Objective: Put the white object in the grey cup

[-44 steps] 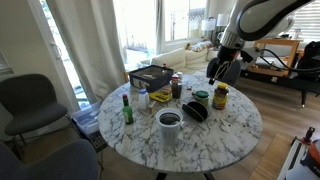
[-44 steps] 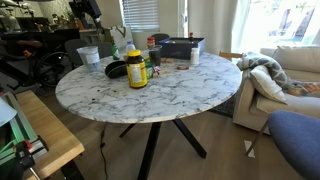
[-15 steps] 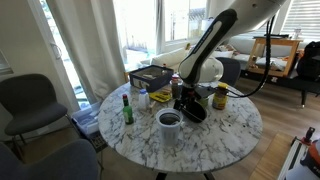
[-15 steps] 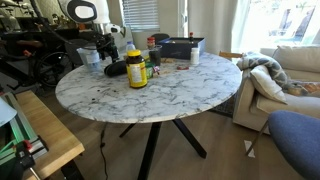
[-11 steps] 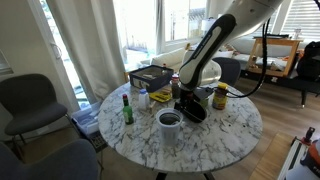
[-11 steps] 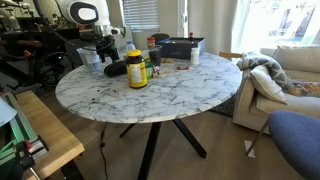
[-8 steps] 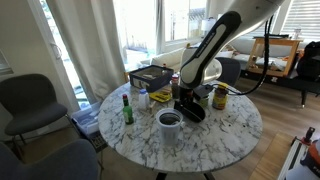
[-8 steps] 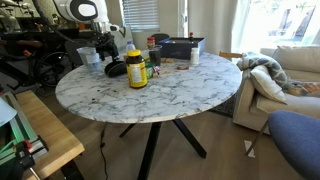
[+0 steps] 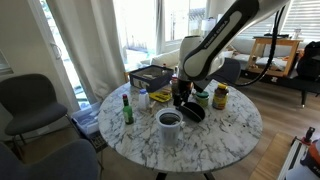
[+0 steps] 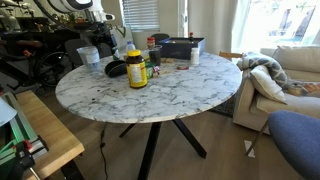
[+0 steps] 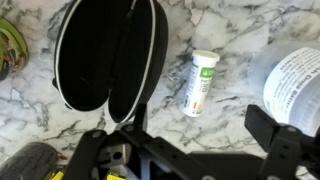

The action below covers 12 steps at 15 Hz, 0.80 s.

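My gripper should move closer with open fingers, as the white tube is still beyond its fingers, and close around the tube's lower end (image 11: 195, 105) before lifting.
The white object (image 11: 202, 83) is a small white tube with a green label. It lies on the marble table between the open black case (image 11: 105, 55) and the grey cup (image 11: 296, 85). The grey cup stands upright in both exterior views (image 9: 170, 127) (image 10: 89, 58). My gripper (image 11: 185, 140) is open and empty, hovering above the table with the tube just ahead of its fingers. In both exterior views the gripper (image 9: 182, 96) (image 10: 103, 42) hangs over the open black case (image 9: 194, 111) (image 10: 117, 69), next to the cup.
A green bottle (image 9: 127, 109), a yellow-lidded jar (image 9: 220, 96) (image 10: 136, 68), a black box (image 9: 150, 77) (image 10: 180, 47) and cans stand on the round marble table (image 10: 170, 95). Chairs (image 9: 30, 100) and a sofa (image 10: 290, 70) surround it.
The arm swung in from the far side to above the open black case, and the gripper came down. The objects have not moved.
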### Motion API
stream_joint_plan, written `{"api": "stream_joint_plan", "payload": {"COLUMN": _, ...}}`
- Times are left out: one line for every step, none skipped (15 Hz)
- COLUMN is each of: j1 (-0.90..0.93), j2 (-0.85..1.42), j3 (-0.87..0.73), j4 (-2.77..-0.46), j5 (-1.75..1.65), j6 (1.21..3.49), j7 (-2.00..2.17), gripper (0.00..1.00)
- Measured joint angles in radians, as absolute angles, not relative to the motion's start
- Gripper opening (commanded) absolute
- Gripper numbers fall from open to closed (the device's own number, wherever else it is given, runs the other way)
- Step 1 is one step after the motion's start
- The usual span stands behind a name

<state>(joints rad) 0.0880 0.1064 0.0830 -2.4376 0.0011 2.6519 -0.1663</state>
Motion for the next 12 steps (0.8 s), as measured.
{"api": "stream_joint_plan", "payload": {"j1": 0.087, "j2": 0.110, "j3": 0.085, "j4": -2.437, "j5": 0.009, "j6": 2.656, "j7": -0.185, "gripper": 0.99}}
{"api": "stream_joint_plan", "payload": {"j1": 0.086, "j2": 0.116, "j3": 0.086, "j4": -2.437, "j5": 0.018, "j6": 2.665, "j7": -0.204, "gripper": 0.96}}
{"api": "stream_joint_plan", "payload": {"j1": 0.083, "j2": 0.127, "j3": 0.086, "j4": -2.437, "j5": 0.026, "j6": 2.681, "j7": -0.223, "gripper": 0.94}}
{"api": "stream_joint_plan", "payload": {"j1": 0.078, "j2": 0.140, "j3": 0.086, "j4": -2.436, "j5": 0.037, "j6": 2.699, "j7": -0.244, "gripper": 0.87}}
{"api": "stream_joint_plan", "payload": {"j1": 0.071, "j2": 0.157, "j3": 0.086, "j4": -2.434, "j5": 0.050, "j6": 2.719, "j7": -0.265, "gripper": 0.87}}
{"api": "stream_joint_plan", "payload": {"j1": 0.063, "j2": 0.173, "j3": 0.087, "j4": -2.431, "j5": 0.062, "j6": 2.735, "j7": -0.286, "gripper": 0.72}}
{"api": "stream_joint_plan", "payload": {"j1": 0.053, "j2": 0.190, "j3": 0.091, "j4": -2.427, "j5": 0.082, "j6": 2.750, "j7": -0.312, "gripper": 0.61}}
{"api": "stream_joint_plan", "payload": {"j1": 0.040, "j2": 0.209, "j3": 0.099, "j4": -2.420, "j5": 0.107, "j6": 2.763, "j7": -0.342, "gripper": 0.53}}
{"api": "stream_joint_plan", "payload": {"j1": 0.027, "j2": 0.226, "j3": 0.111, "j4": -2.411, "j5": 0.127, "j6": 2.769, "j7": -0.372, "gripper": 0.52}}
{"api": "stream_joint_plan", "payload": {"j1": 0.015, "j2": 0.243, "j3": 0.122, "j4": -2.402, "j5": 0.138, "j6": 2.774, "j7": -0.395, "gripper": 0.50}}
{"api": "stream_joint_plan", "payload": {"j1": 0.006, "j2": 0.256, "j3": 0.131, "j4": -2.392, "j5": 0.139, "j6": 2.778, "j7": -0.408, "gripper": 0.52}}
{"api": "stream_joint_plan", "payload": {"j1": 0.001, "j2": 0.267, "j3": 0.139, "j4": -2.383, "j5": 0.139, "j6": 2.780, "j7": -0.417, "gripper": 0.57}}
